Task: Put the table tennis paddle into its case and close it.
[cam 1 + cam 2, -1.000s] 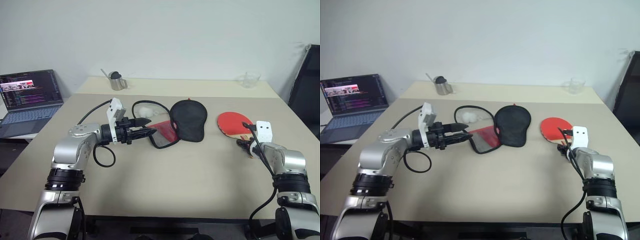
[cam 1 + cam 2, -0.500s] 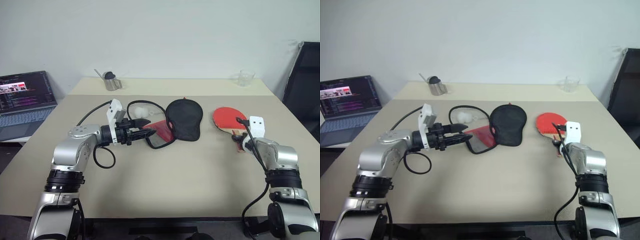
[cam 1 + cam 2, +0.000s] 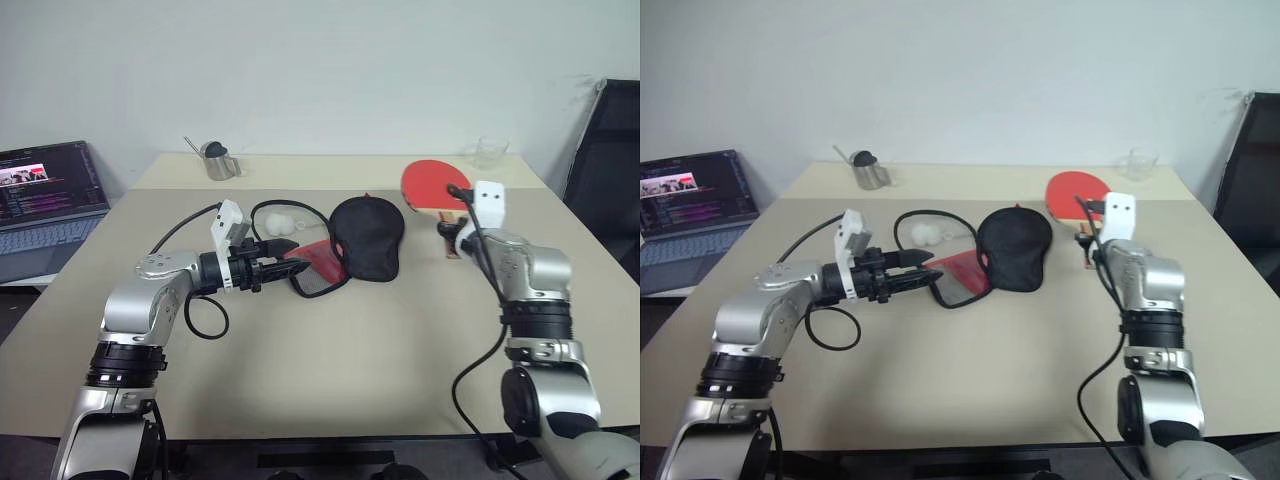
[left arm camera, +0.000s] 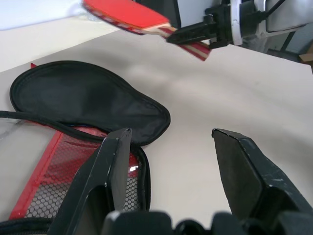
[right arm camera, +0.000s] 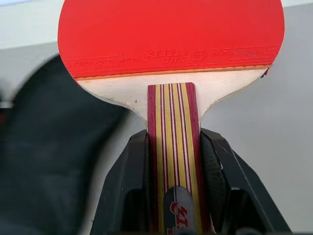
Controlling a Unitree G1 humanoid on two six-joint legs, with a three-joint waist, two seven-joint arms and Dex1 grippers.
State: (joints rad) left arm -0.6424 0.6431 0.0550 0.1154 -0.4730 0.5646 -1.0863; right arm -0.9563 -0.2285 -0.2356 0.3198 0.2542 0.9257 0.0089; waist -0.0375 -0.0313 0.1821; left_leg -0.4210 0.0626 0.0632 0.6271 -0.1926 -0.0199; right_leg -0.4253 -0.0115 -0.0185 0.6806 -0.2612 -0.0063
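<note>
The table tennis paddle will go down from my right gripper on the black flap (image 3: pixel 355 229) (image 5: pixel 39 137), close to the clear side of the case.
The table tennis paddle (image 3: pixel 430 184), red-faced with a striped wooden handle (image 5: pixel 172 128), hangs in the air above the table, to the right of the case. My right gripper (image 3: pixel 448 234) is shut on the handle, the red face pointing away from the wrist. The case (image 3: pixel 365 235) lies unzipped in the middle of the table, its black flap beside the clear side with the red panel (image 3: pixel 320 264). My left gripper (image 3: pixel 290 266) stands open at the case's left edge, its fingers (image 4: pixel 115 161) just over the red panel with nothing between them.
A small white ball (image 3: pixel 281 222) lies in the case's clear side, inside its black rim. A metal cup (image 3: pixel 216 163) and a clear glass (image 3: pixel 491 152) stand at the table's back. A laptop (image 3: pixel 45 192) sits far left and a black chair (image 3: pixel 605 170) at right.
My right gripper has lifted the paddle off the table and carried it up and left, closer to the case. The left arm has kept still; the camera shifted slightly.
</note>
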